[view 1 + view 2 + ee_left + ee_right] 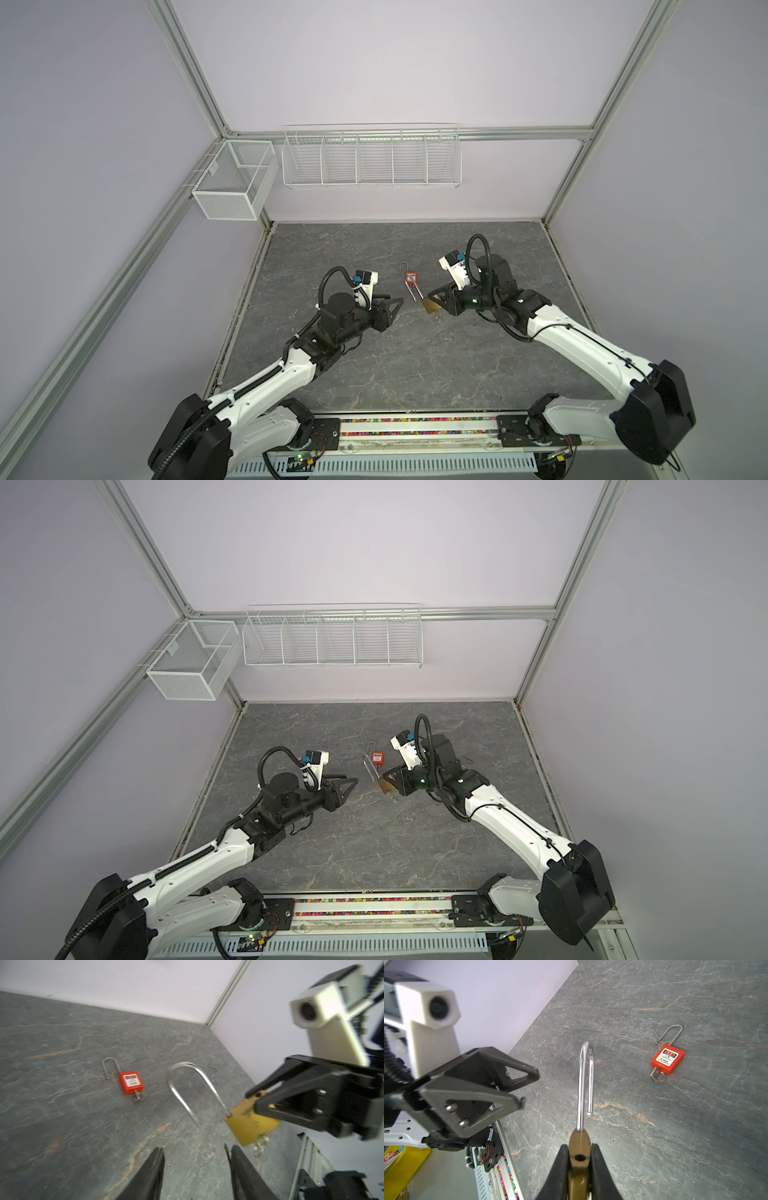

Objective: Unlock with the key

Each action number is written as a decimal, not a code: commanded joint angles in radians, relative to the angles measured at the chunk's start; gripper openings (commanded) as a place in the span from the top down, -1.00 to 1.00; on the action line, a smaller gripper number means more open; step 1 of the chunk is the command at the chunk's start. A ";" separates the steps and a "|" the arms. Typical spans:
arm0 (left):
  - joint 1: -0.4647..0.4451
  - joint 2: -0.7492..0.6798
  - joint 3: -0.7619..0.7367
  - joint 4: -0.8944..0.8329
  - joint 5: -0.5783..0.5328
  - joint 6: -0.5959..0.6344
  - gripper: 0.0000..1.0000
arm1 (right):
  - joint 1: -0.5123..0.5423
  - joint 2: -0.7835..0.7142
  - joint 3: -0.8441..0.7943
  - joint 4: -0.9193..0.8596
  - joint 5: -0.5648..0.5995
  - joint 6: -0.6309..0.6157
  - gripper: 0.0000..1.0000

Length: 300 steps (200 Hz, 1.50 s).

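My left gripper goes to the brass padlock next. It should close on the body's free side (427,307) (236,1128) under the padlock's shackle, opposite my right gripper.
My right gripper (579,1148) is shut on the body of a brass padlock (249,1124) and holds it well above the table in both top views (430,306) (385,787). The padlock's long steel shackle (583,1084) has one leg in the body and its free end out beside it. A small silver key (260,1145) sticks out of the bottom of the body. My left gripper (197,1148) is open with nothing between its fingers, a short way left of the padlock (397,300).
A red padlock (411,277) lies flat on the grey table just behind the brass one, shackle swung out and a key (658,1076) in its base. A white wire rack (370,158) hangs on the back wall and a mesh basket (232,183) on the left wall.
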<state>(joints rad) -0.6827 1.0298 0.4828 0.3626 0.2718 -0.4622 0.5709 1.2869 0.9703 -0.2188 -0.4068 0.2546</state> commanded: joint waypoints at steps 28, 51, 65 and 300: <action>0.001 0.081 -0.121 0.598 0.215 -0.254 -0.07 | -0.017 0.015 0.132 0.039 -0.012 0.054 0.87; 0.002 0.246 -0.121 0.907 0.236 -0.365 -0.06 | -0.025 0.020 0.157 0.070 -0.010 0.141 0.87; 0.007 0.343 -0.097 1.054 0.257 -0.415 -0.05 | -0.027 0.019 0.156 0.107 -0.016 0.191 0.87; 0.025 0.558 0.153 1.054 0.245 -0.460 -0.02 | -0.024 0.031 0.102 0.483 -0.050 0.442 0.87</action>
<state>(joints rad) -0.6582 1.5703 0.5934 1.3788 0.5026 -0.9089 0.5404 1.3266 1.0733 0.1486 -0.4316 0.6777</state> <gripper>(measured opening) 0.512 0.176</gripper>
